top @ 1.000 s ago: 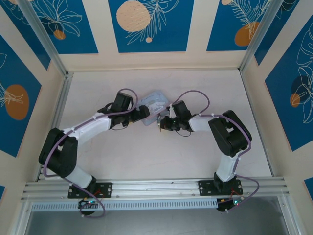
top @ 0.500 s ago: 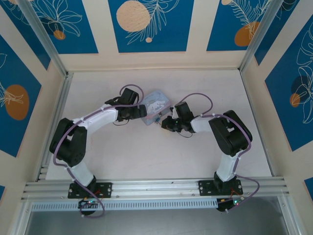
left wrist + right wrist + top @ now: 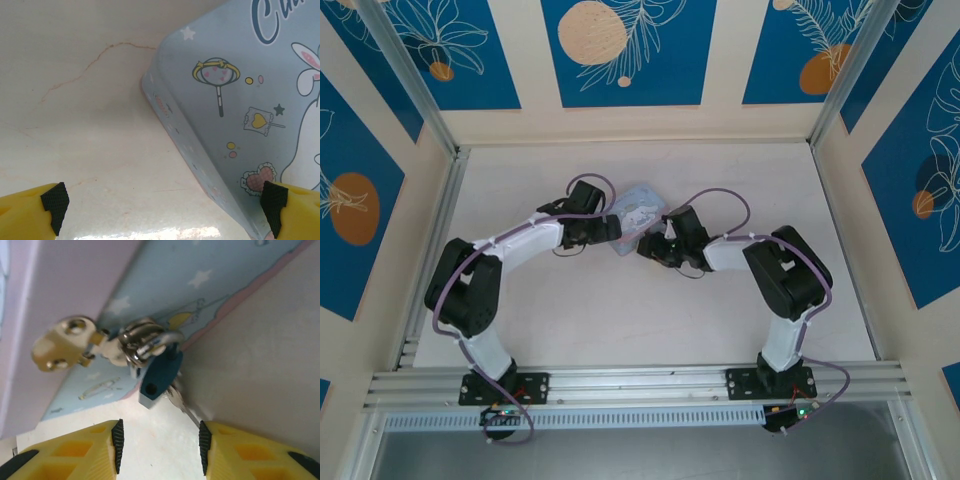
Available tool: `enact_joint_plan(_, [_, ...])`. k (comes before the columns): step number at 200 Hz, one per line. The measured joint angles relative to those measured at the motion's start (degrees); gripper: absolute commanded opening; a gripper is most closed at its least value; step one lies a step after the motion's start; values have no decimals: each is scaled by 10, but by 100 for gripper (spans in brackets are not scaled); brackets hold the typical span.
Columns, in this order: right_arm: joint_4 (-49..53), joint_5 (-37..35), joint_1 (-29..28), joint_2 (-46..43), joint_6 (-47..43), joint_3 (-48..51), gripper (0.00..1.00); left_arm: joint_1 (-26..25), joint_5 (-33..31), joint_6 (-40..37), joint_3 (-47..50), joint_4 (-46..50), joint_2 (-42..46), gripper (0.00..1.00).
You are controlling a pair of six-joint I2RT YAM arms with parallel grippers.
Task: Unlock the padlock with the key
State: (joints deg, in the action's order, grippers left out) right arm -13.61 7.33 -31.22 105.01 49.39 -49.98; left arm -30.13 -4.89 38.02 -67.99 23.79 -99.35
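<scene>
The padlock's shackle hole is empty while its shackle still hooks through the hasp, so the robot's right gripper should leave the key and take the padlock's body (image 3: 163,371).
The padlock (image 3: 161,376), small and dark blue, hangs by its metal shackle from the silvery hasp (image 3: 142,342) on the side of the pale blue cartoon-printed box (image 3: 638,212). The key (image 3: 183,407), a thin metal sliver, sticks out from behind the padlock's lower end towards my right finger pad (image 3: 202,446). My right gripper (image 3: 160,447) is open just below the padlock, with only bare table between its pads. At the box's left side, my left gripper (image 3: 162,210) is open wide, the box's lower corner (image 3: 235,200) reaching in by its right finger. In the top view, both grippers flank the box: left gripper (image 3: 607,228), right gripper (image 3: 648,246).
The box lid (image 3: 240,90) with printed figures takes up the right of the left wrist view, beside pale marbled table (image 3: 85,125). Purple cables (image 3: 720,197) loop over both arms. Enclosure walls and aluminium posts (image 3: 438,210) surround the table.
My right gripper has opened from shut and shifted left towards the box. My left arm raised its elbow a second ago and has since moved its gripper across and down.
</scene>
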Motion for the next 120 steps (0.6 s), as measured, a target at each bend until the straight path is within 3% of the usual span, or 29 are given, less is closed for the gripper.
enact_joint_plan(50, [8,-47,-17,10,37,-18,44,0,8,3,0,-7,-2,100])
enact_joint_plan(120, [34,-108,-25,11,66,-27,31,0,9,4,0,-9,-3,100])
